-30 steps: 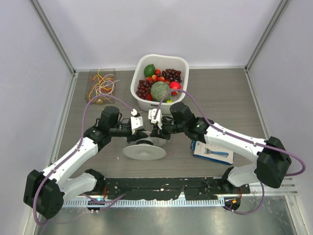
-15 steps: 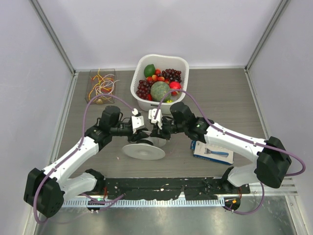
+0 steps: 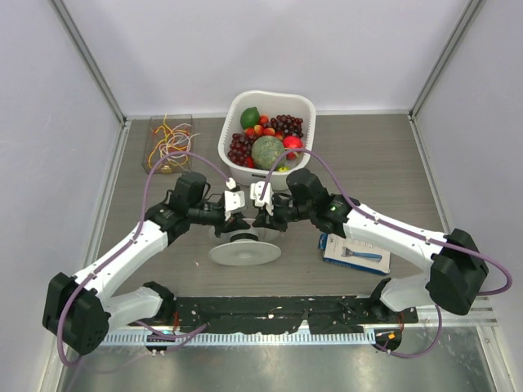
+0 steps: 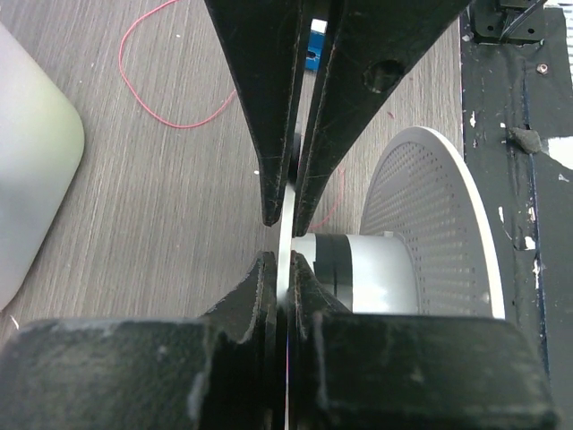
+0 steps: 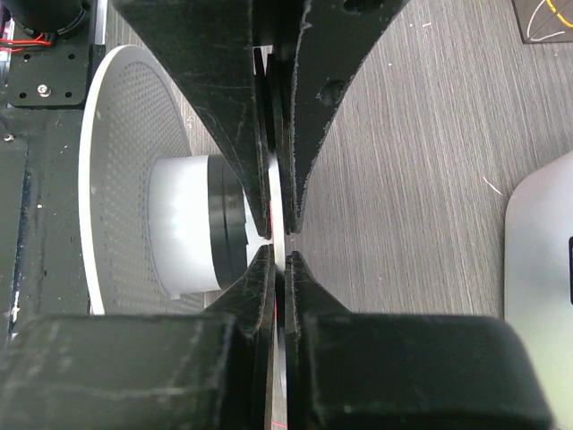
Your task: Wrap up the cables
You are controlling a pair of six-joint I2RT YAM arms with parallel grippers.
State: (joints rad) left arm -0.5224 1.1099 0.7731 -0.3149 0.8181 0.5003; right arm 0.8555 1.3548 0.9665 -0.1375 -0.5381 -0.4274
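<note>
Both grippers are shut on the spool's upper edge, so the right gripper needs to open and take the loose red cable (image 4: 178, 126) while the left gripper lifts the spool.
A white spool with a wide perforated lower disc (image 3: 243, 253) is held up above the table between my arms. My left gripper (image 3: 238, 229) and right gripper (image 3: 263, 224) face each other over it. Each is shut on the spool's thin white upper flange, seen edge-on in the left wrist view (image 4: 286, 260) and the right wrist view (image 5: 277, 255). The hub (image 4: 358, 269) carries a black band. One thin red cable (image 4: 170, 116) lies looped on the table, and a red thread runs between the right fingers (image 5: 275, 309). The other cables (image 3: 168, 140) lie tangled in a clear box at the back left.
A white basket (image 3: 306, 110) of fruit stands at the back centre, just behind both grippers. A flat blue and white item with a blue-handled fork on it lies under the right forearm. The black mounting rail (image 3: 270, 310) runs along the near edge. Grey walls enclose the table.
My left gripper has shifted slightly right and toward the spool, and the spool has moved a little right with it. The right arm has barely moved.
</note>
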